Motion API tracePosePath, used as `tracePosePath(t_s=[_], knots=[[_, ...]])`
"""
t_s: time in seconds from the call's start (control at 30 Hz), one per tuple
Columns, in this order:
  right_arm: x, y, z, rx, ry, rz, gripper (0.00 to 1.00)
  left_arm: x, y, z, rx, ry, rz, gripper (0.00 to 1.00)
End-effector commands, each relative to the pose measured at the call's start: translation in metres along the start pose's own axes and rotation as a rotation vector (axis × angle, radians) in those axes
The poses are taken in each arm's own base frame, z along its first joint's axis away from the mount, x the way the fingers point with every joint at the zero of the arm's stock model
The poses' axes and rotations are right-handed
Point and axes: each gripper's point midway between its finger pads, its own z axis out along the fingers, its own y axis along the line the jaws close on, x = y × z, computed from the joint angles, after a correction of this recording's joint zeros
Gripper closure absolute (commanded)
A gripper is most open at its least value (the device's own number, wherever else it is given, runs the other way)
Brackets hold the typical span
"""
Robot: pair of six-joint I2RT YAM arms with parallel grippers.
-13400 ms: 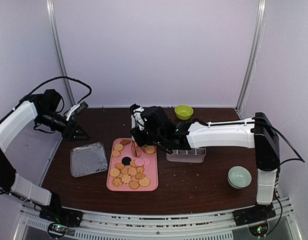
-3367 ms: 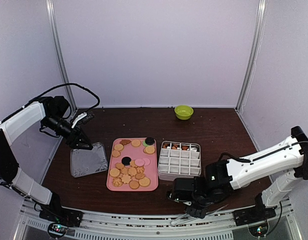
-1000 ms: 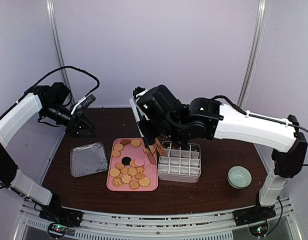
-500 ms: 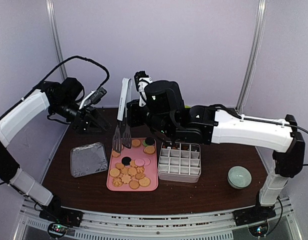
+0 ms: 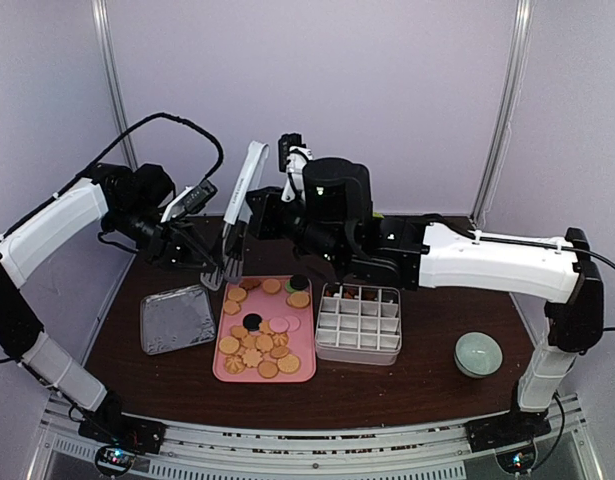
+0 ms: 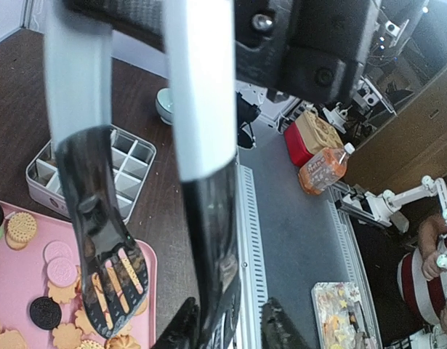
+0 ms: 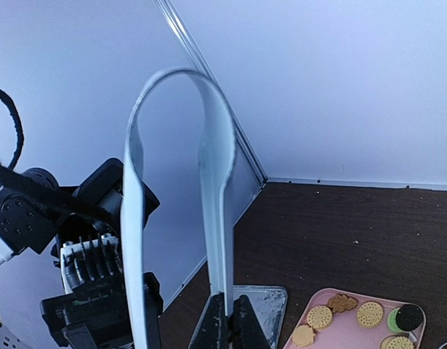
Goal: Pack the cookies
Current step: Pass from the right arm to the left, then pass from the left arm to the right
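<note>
My left gripper will hold the tips of the tongs while my right gripper takes both white arms (image 5: 248, 178), because my right gripper has hold of only one white arm.
The cookies (image 5: 259, 345) lie on a pink tray (image 5: 305, 345); they also show in the left wrist view (image 6: 63, 273) and the right wrist view (image 7: 368, 314). A few sit in the back row of the divided box (image 5: 359, 322). My right gripper (image 5: 262, 205) (image 7: 227, 323) is shut on one white arm of the tongs (image 5: 242, 195), held tips down over the tray's far left corner. My left gripper (image 5: 209, 262) (image 6: 230, 333) is at the tips. One black blade (image 6: 212, 254) runs between its fingers, with a gap still showing on one side.
A foil tray (image 5: 177, 318) lies left of the pink tray. A pale green bowl (image 5: 478, 353) stands at the right front. The right arm stretches across the table's back, above the divided box (image 6: 136, 156).
The right arm raised the tongs off the tray, up and to the left. The left arm moved right to the tong tips and its fingers narrowed around one blade.
</note>
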Motion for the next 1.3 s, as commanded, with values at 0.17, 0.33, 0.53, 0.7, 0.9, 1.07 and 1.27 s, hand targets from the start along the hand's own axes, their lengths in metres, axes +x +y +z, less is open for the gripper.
tracePosePath(t_s=[0.17, 0.33, 0.53, 0.7, 0.9, 1.07, 1.27], knots=[[-0.023, 0.008, -0.011, -0.069, -0.066, 0.058, 1.0, -0.003, -0.016, -0.001, 0.057, -0.003, 0.028, 1.0], [-0.024, 0.01, -0.015, -0.103, -0.064, 0.057, 0.56, -0.004, -0.017, -0.002, 0.055, -0.001, 0.029, 1.0], [-0.012, -0.007, -0.028, -0.231, 0.023, 0.073, 0.2, -0.006, -0.018, -0.004, 0.039, 0.015, 0.039, 1.0], [-0.003, -0.009, -0.049, -0.414, 0.119, 0.078, 0.1, -0.006, -0.016, -0.004, 0.028, 0.027, 0.042, 1.0], [-0.002, 0.02, -0.053, -0.584, 0.23, 0.018, 0.05, -0.003, -0.012, -0.003, 0.029, 0.034, 0.02, 1.0], [-0.003, 0.024, -0.038, -0.605, 0.249, 0.011, 0.08, -0.002, -0.015, -0.004, 0.02, 0.039, 0.024, 1.0], [0.003, 0.037, -0.023, -0.671, 0.3, 0.012, 0.13, 0.0, -0.015, -0.004, 0.016, 0.046, 0.017, 1.0]])
